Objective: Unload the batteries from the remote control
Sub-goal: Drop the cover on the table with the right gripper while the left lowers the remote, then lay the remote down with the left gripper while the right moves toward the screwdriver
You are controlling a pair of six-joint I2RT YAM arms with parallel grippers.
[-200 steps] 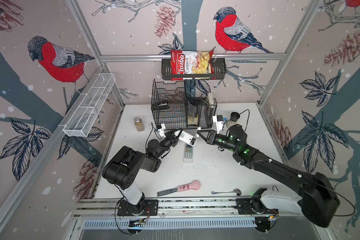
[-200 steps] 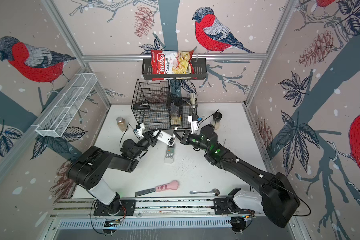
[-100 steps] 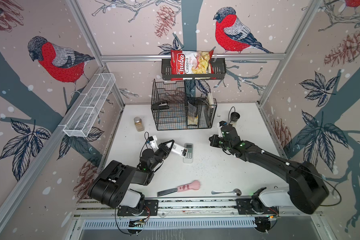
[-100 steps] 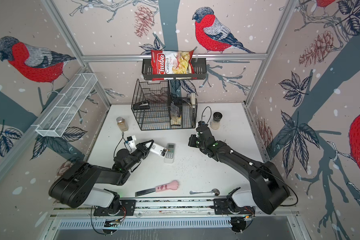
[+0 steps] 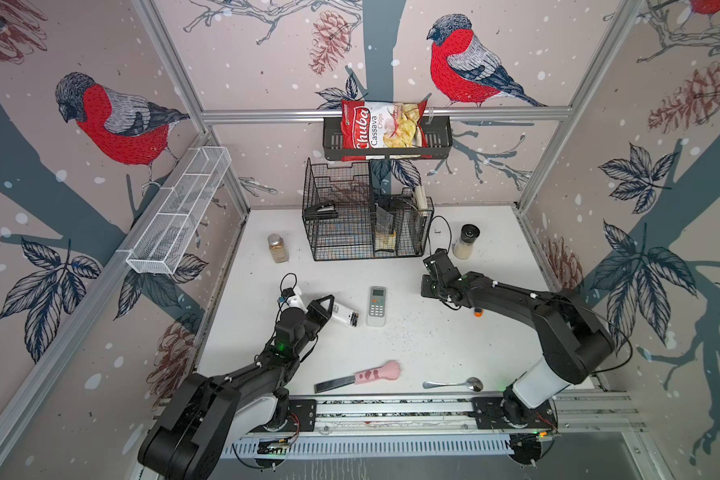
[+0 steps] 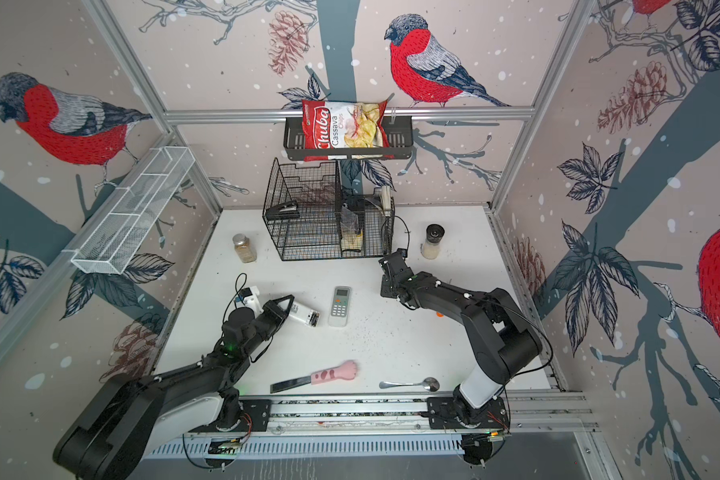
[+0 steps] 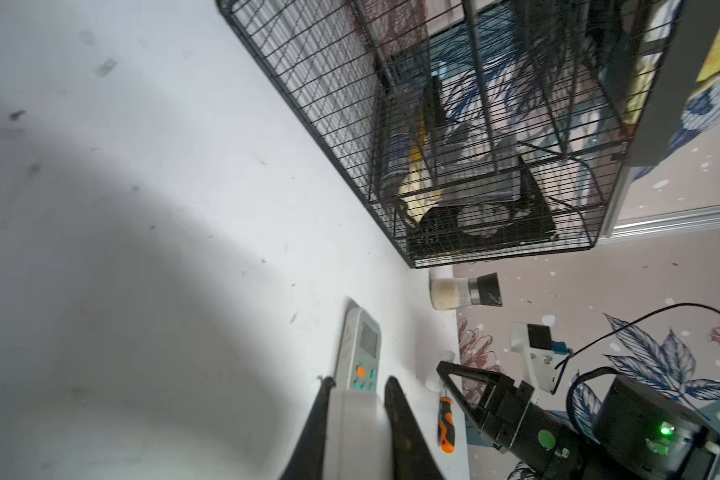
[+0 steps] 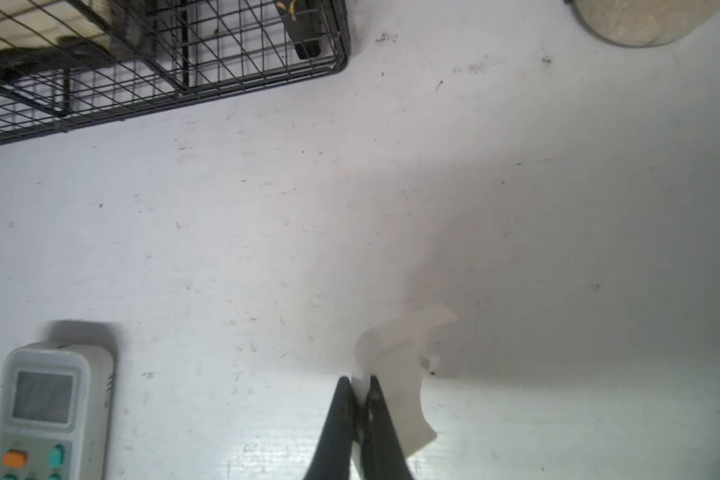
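My left gripper is going to put down and release the white remote control on the table (image 5: pixel 359 326) beside the near end of the face-up remote control.
My left gripper (image 5: pixel 332 309) (image 7: pixel 359 384) is shut on one end of a white remote control (image 5: pixel 344 313) (image 6: pixel 304 313), holding it back side up just above the table, left of centre. Its free end is an open dark compartment, and the batteries (image 5: pixel 353 319) show there only as dark shapes. My right gripper (image 8: pixel 360 378) (image 5: pixel 427 291) hangs low over the table right of centre. It is shut on a thin white battery cover (image 8: pixel 400 353), well away from the remote.
A second remote (image 5: pixel 377 305) lies face up beside the held one. An orange-and-black screwdriver (image 7: pixel 446 424) lies under the right arm. A wire basket (image 5: pixel 362 224), spice jar (image 5: pixel 278 248) and grinder (image 5: pixel 466 241) stand at the back; a pink-handled knife (image 5: pixel 375 372) and spoon (image 5: pixel 454 384) lie near the front edge.
Both grippers met at the remote in front of the basket a second ago. The left has pulled back and down with the remote; the right has drawn away rightward with the cover.
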